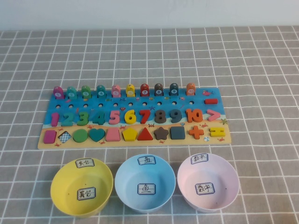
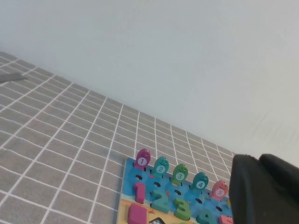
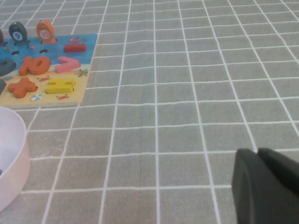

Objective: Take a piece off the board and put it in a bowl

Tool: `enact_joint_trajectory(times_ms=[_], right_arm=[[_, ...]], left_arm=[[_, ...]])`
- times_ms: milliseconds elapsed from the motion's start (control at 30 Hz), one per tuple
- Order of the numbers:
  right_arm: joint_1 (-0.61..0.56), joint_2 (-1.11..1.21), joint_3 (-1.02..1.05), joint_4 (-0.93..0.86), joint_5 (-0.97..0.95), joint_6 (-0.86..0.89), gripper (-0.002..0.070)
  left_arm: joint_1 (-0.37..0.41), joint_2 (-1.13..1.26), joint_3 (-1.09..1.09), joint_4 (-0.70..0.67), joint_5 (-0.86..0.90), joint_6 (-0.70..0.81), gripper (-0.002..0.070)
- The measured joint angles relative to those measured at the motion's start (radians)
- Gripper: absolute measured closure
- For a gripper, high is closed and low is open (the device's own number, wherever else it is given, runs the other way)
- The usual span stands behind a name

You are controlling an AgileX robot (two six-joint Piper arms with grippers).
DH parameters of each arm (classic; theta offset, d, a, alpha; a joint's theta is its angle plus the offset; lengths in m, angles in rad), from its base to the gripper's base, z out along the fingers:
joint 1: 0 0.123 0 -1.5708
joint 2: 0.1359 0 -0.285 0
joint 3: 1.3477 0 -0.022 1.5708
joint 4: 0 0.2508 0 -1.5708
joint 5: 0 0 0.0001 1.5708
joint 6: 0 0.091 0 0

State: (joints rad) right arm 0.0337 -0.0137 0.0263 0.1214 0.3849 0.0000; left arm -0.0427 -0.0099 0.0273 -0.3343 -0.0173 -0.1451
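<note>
The robot's left gripper will close on the sides of the magenta-purple rounded-square piece [image 1: 50, 137] [image 2: 137, 214], the one beside the empty checked diamond slot.
The magenta-purple rounded-square piece [image 1: 50, 136] sits in the leftmost slot of the shape row on the board [image 1: 135, 145]. The yellow bowl [image 1: 60, 186], with two white labels, stands just in front of the board's left end and is empty. Neither arm shows in the high view. My left gripper [image 2: 258, 158] is shut and empty, raised over the table beside the board's left part [image 2: 130, 179], where the piece [image 2: 137, 213] shows at the edge. My right gripper [image 3: 257, 151] is shut and empty, over bare cloth off the board's right end [image 3: 79, 91].
A light blue bowl [image 1: 128, 186] and a pink bowl [image 1: 229, 186] stand in a row to the right of the yellow one; the pink bowl's rim also shows in the right wrist view [image 3: 11, 154]. Grey checked cloth covers the table around the board.
</note>
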Motion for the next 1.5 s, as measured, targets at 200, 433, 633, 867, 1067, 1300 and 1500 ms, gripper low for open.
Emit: enact_joint_trajectory(times_ms=[200,433,633,867,1067,1300,1500], right_arm=[[0.000,0.000,0.000,0.000,0.000,0.000,0.0694],[0.000,0.000,0.000,0.000,0.000,0.000,0.0694],[0.000,0.000,0.000,0.000,0.000,0.000,0.0694],[0.000,0.000,0.000,0.000,0.000,0.000,0.0694],[0.000,0.000,0.000,0.000,0.000,0.000,0.0694],[0.000,0.000,0.000,0.000,0.000,0.000,0.0694],[0.000,0.000,0.000,0.000,0.000,0.000,0.0694]], left_arm=[[0.000,0.000,-0.010,-0.023,0.035,-0.023,0.0675],[0.000,0.188,-0.231,-0.041,0.262,-0.031,0.0675],[0.000,0.479,-0.460,-0.033,0.479,0.128,0.0675],[0.000,0.819,-0.735,0.034,0.743,0.233,0.0675],[0.000,1.105,-0.942,0.063,0.910,0.283,0.0675],[0.000,1.361,-1.091,0.053,0.977,0.309,0.0675],[-0.081,1.522,-1.154,0.065,1.026,0.312,0.0675]])
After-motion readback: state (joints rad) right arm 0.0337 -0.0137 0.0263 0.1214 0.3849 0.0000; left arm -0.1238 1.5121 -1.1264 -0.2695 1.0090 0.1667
